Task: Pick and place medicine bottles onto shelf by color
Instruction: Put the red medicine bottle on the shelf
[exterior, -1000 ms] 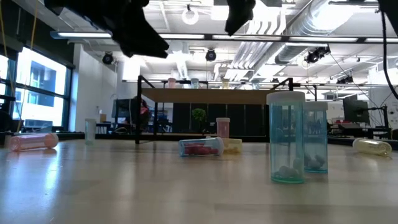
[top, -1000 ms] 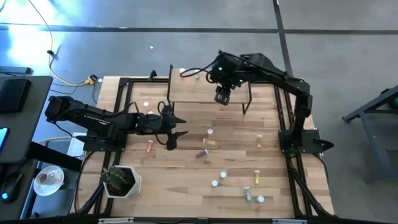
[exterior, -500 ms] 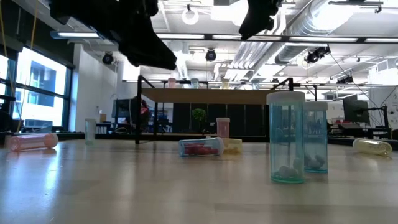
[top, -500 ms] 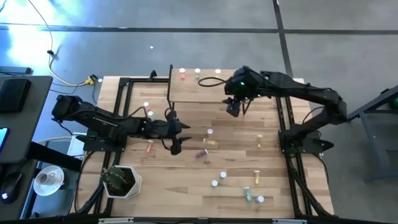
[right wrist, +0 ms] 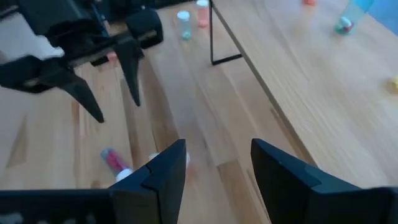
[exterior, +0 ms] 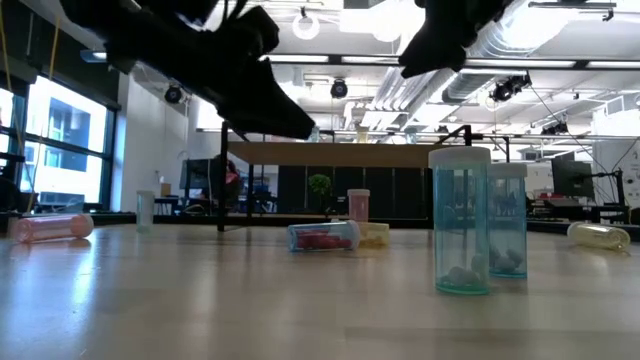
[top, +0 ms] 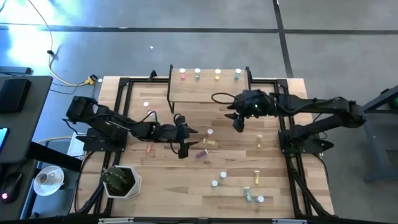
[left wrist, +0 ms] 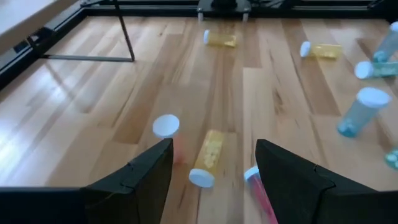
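The robot's left gripper will next close on the white cap (top: 209, 131) (left wrist: 166, 126) of the upright pink bottle, beside the yellow bottle that is lying down.
The shelf (top: 208, 90) stands at the table's far middle with red (top: 182, 75), green (top: 198, 74), yellow (top: 217, 74) and blue (top: 237, 74) medicine bottles upright along its far edge. My left gripper (top: 185, 142) hangs open above the table's middle. Just ahead of it are an upright pink bottle (left wrist: 166, 128), a lying yellow one (left wrist: 208, 157) and a lying red one (left wrist: 259, 186). My right gripper (top: 238, 122) hangs open and holds nothing, just off the shelf's near right corner.
More bottles stand or lie on the table's near right part (top: 249, 186), and a pink one (top: 149, 148) lies at the left. A white pot with a plant (top: 122, 180) stands at the near left corner. Black frame rails (top: 287, 124) run along the table's sides.
My right gripper has drawn back from over the shelf toward the table's near edge and sunk, tipping less steeply down; the bottles on the shelf's far edge now show uncovered. My left gripper has gone right and down toward the bottles in the middle. Both stayed open.
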`<state>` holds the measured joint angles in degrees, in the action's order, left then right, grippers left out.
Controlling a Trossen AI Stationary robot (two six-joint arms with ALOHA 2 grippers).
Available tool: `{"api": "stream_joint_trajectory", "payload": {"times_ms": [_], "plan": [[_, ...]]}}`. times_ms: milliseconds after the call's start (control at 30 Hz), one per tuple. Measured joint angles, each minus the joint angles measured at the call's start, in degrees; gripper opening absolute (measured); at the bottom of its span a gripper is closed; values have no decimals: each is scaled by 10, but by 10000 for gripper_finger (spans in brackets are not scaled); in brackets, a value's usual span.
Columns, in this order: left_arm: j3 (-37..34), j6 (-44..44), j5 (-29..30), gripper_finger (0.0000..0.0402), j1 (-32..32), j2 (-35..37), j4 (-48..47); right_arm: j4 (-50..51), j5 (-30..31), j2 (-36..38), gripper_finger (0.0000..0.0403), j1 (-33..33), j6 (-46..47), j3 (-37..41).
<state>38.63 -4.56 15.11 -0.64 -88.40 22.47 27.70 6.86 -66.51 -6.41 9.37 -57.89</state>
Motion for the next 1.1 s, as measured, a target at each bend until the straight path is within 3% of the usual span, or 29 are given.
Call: {"api": "stream_joint_trajectory", "payload": {"times_ms": [233, 633, 1100], "plan": [[0, -1, 0, 220, 19, -39, 45, -86, 55, 14, 171, 34, 9, 73], [0, 23, -16, 220, 36, -107, 140, -134, 153, 14, 171, 99, 85, 153], [43, 28, -15, 220, 57, -174, 168, -158, 197, 14, 171, 138, 127, 181]]}}
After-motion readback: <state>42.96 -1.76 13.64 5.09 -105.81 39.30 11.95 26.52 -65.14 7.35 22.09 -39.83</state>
